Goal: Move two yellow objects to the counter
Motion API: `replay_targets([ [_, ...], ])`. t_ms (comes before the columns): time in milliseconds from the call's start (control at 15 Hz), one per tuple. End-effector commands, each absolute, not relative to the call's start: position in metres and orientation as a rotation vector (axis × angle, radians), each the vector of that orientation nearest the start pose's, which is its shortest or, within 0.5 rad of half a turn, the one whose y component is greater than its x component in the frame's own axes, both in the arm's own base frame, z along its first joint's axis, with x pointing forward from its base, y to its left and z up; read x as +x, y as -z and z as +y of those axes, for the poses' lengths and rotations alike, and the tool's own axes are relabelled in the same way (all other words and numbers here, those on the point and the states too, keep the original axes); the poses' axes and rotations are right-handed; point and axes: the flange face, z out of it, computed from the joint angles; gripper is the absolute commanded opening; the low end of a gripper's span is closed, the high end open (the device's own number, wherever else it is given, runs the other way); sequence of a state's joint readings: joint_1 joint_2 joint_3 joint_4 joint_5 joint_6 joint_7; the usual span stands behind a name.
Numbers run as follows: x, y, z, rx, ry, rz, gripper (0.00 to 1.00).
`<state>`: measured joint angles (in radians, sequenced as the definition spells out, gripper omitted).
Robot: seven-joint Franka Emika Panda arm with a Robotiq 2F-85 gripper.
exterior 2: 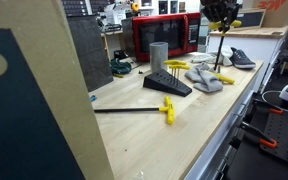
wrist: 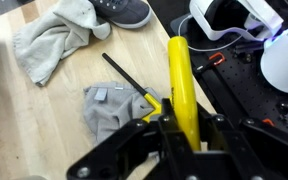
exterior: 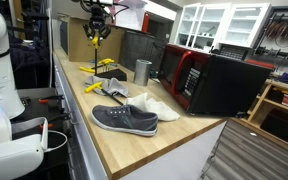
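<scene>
Next, I let go of the long yellow piece with my gripper across the yellow-handled tool on the grey cloth (exterior: pixel 92 86) (wrist: pixel 155 108). The long piece is now high above the counter.
My gripper (wrist: pixel 180 132) is shut on a long bright-yellow piece (wrist: pixel 180 80) and holds it high above the wooden counter (exterior: pixel 169 140). It shows in both exterior views (exterior: pixel 97 30) (exterior 2: pixel 222 14). Below it, a second yellow-handled tool with a black rod (wrist: pixel 144 102) lies on a grey cloth (wrist: pixel 106 108), also seen in an exterior view (exterior 2: pixel 224 78). Another yellow T-handled tool with a black rod (exterior 2: pixel 167 110) lies on the counter (exterior 2: pixel 184 135), apart from the gripper.
A grey sneaker (exterior: pixel 124 120) and a white cloth (exterior: pixel 154 105) lie on the counter. A steel cup (exterior 2: pixel 158 55) stands behind a black wedge-shaped rack (exterior 2: pixel 167 84). A dark red-and-black microwave (exterior: pixel 212 82) stands at the back. The robot base (wrist: pixel 249 25) is beside the counter edge.
</scene>
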<state>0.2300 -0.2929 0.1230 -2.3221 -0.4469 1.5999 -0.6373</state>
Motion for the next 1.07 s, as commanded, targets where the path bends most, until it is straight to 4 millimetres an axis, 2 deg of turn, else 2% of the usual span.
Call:
replay_targets([
  [0, 0.388, -0.46, 0.071, -3.04, -0.736, -1.633, 0.06],
  [467, 0.388, -0.496, 0.03, -3.269, -0.735, -1.512, 0.06],
  [800, 0.41, -0.495, 0.005, -3.387, -0.802, -1.514, 0.06],
  [1000, 0.43, -0.481, 0.003, -3.424, -0.853, -1.601, 0.06],
])
